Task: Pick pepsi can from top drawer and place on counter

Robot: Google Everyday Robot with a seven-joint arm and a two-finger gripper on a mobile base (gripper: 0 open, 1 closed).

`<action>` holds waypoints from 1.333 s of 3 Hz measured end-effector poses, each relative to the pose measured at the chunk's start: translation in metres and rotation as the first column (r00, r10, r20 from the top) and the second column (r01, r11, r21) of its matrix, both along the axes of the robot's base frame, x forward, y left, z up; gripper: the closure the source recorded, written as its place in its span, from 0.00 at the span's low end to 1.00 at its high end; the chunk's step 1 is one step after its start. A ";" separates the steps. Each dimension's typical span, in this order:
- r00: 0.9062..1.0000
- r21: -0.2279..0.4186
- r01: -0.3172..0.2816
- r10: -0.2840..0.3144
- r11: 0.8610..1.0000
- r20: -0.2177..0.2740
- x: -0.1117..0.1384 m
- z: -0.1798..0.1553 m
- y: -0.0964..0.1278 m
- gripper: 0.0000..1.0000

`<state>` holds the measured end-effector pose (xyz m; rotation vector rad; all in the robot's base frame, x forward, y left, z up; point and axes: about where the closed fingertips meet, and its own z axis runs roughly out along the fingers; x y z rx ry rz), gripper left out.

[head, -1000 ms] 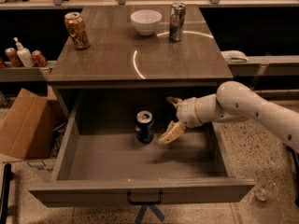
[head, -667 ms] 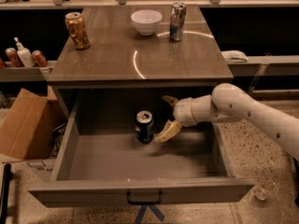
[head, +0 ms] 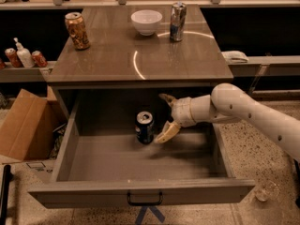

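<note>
The gripper goes over to the pepsi can next and closes around the middle of the can's body (head: 144, 131), just under the can's silver top.
The pepsi can (head: 145, 127), dark navy with a silver top, stands upright near the back middle of the open top drawer (head: 140, 193). My gripper (head: 165, 117) is inside the drawer just right of the can, open, with one finger (head: 167, 98) up near the back wall and the other finger (head: 168, 132) low beside the can's base. It holds nothing. The white arm reaches in from the right. The glossy grey-brown counter (head: 117, 60) lies above the drawer.
On the counter stand an orange-gold can (head: 77, 30) at the left, a white bowl (head: 146, 22) and a slim silver-blue can (head: 177, 21) at the back. A cardboard box (head: 23, 125) sits left of the drawer. Bottles stand on the left shelf (head: 22, 57).
My gripper has moved left inside the drawer, closer to the pepsi can. The can has not moved.
</note>
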<state>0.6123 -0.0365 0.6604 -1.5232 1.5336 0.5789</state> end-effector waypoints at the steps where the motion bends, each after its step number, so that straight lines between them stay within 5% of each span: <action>1: 1.000 -0.005 -0.027 0.027 1.000 -0.012 -0.005 0.001 0.008 0.00; 3: 0.993 0.035 -0.086 0.089 0.996 -0.079 -0.020 0.013 0.036 0.00; 4: 0.990 0.031 -0.093 0.096 0.995 -0.102 -0.027 0.019 0.045 0.18</action>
